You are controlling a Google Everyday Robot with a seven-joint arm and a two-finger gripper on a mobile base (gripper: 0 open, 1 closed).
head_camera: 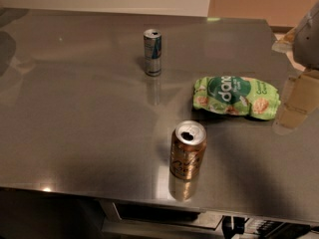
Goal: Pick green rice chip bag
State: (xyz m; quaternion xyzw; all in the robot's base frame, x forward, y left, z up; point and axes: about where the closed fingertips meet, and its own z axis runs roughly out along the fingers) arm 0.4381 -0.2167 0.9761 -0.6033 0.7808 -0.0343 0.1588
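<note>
The robot's gripper should close on the gripper-side half (256, 95) of the green rice chip bag, just beyond the dark green round logo on the bag.
The green rice chip bag (235, 96) lies flat on the grey tabletop (75, 98), right of centre. It is light green and wrinkly, with a dark green round logo and chip pictures. My gripper (280, 86) hangs at the right edge of the view, just right of the bag's right end. It is open and empty. One pale finger (283, 43) sits above and behind the bag, and the other finger (295, 103) sits beside the bag's right end.
A bronze can (188, 150) with an open top stands in front of the bag, near the table's front edge. A slim silver-blue can (152, 52) stands further back, left of the bag. A wall runs behind the table.
</note>
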